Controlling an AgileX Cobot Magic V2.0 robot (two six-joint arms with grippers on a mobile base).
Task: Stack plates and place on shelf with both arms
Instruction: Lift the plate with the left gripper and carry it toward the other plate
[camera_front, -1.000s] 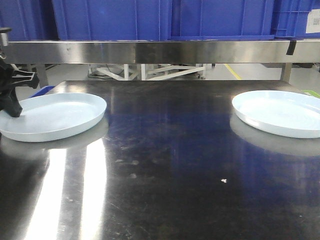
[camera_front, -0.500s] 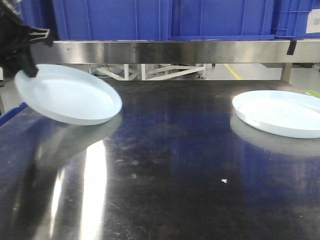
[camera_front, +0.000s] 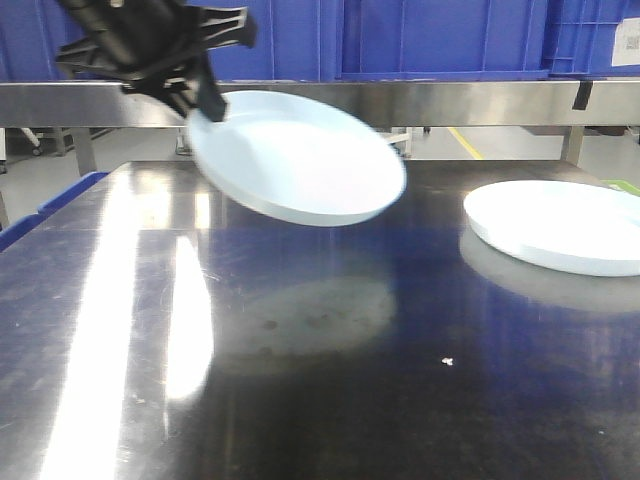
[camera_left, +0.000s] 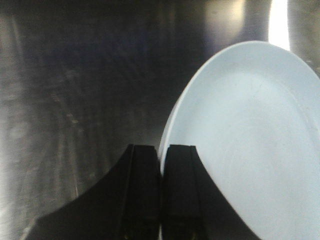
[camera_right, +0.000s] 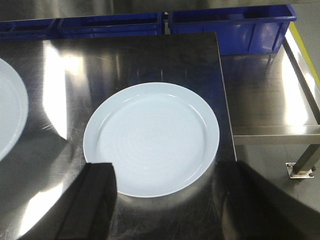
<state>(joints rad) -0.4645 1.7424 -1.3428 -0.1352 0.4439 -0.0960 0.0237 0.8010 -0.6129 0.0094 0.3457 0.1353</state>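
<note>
My left gripper is to put the pale blue-white plate on the dark steel table (camera_front: 336, 241). It will let go of it just beside the other flat plate.
One pale blue-white plate (camera_front: 300, 160) hangs tilted above the table at centre left. My left gripper (camera_front: 200, 95) is shut on its left rim. In the left wrist view the two black fingers pinch that rim at the left gripper (camera_left: 161, 165), and the plate (camera_left: 250, 140) spreads to the right. A second plate (camera_front: 560, 225) lies flat on the table at the right. The right wrist view looks down on this plate (camera_right: 155, 137); my right gripper (camera_right: 170, 200) stands open above its near edge, holding nothing. The carried plate (camera_right: 10, 115) shows at the left edge of that view.
A steel shelf rail (camera_front: 400, 100) runs across the back, with blue crates (camera_front: 440, 35) on it. The dark steel table (camera_front: 330, 380) reflects glare. In the right wrist view the table ends at the right, next to a lower steel ledge (camera_right: 270, 100).
My left gripper lifted the left plate off the table and carried it up and to the right, tilted. The right plate has not moved.
</note>
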